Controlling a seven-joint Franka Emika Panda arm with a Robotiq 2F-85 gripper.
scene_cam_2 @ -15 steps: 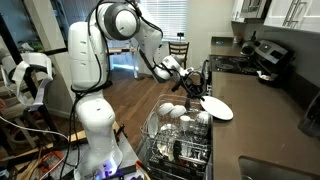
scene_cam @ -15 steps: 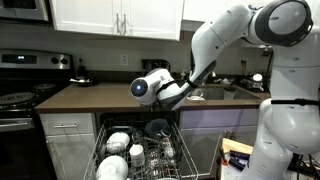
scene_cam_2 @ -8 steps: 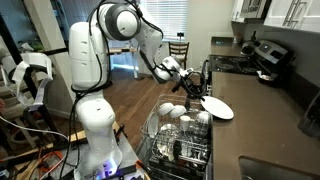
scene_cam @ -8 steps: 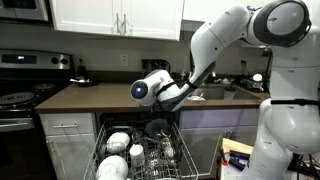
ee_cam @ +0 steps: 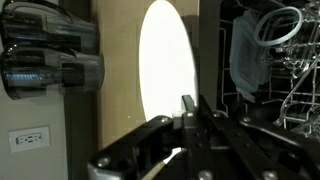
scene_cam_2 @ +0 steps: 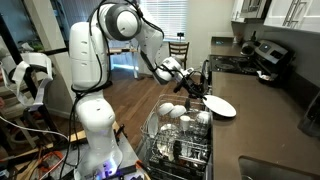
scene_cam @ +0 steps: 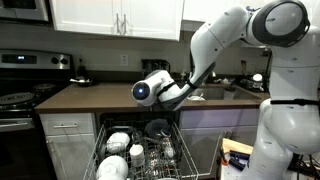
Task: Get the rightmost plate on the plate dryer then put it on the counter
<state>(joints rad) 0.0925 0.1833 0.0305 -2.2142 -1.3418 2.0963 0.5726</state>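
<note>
My gripper is going to set the white plate, now held roughly flat over the counter's edge, down for me on the brown counter's front edge (scene_cam: pixel 149 102) (ee_cam: pixel 171 78), above the plate dryer.
My gripper (scene_cam_2: pixel 201 97) is shut on the rim of a white plate (scene_cam_2: pixel 221 106), held roughly flat over the edge of the dark brown counter (scene_cam_2: pixel 272 125). In the wrist view the plate (ee_cam: pixel 165 70) is a tall white oval above the shut gripper (ee_cam: pixel 190 112), with the counter (ee_cam: pixel 115 95) behind it. The dishwasher rack (scene_cam_2: pixel 178 140) stands pulled out below, and shows under the counter (scene_cam: pixel 90 97). In this exterior view the gripper (scene_cam: pixel 150 91) is seen from behind and hides the plate.
White bowls and cups (scene_cam: pixel 118 142) fill the rack. A black stove (scene_cam: pixel 20 97) stands at one end of the counter and a sink (scene_cam: pixel 215 91) at the other. A dark appliance (ee_cam: pixel 50 50) sits against the wall. The robot's white base (scene_cam_2: pixel 95 120) stands beside the rack.
The gripper and plate have shifted slightly farther over the counter; the grip has stayed shut.
</note>
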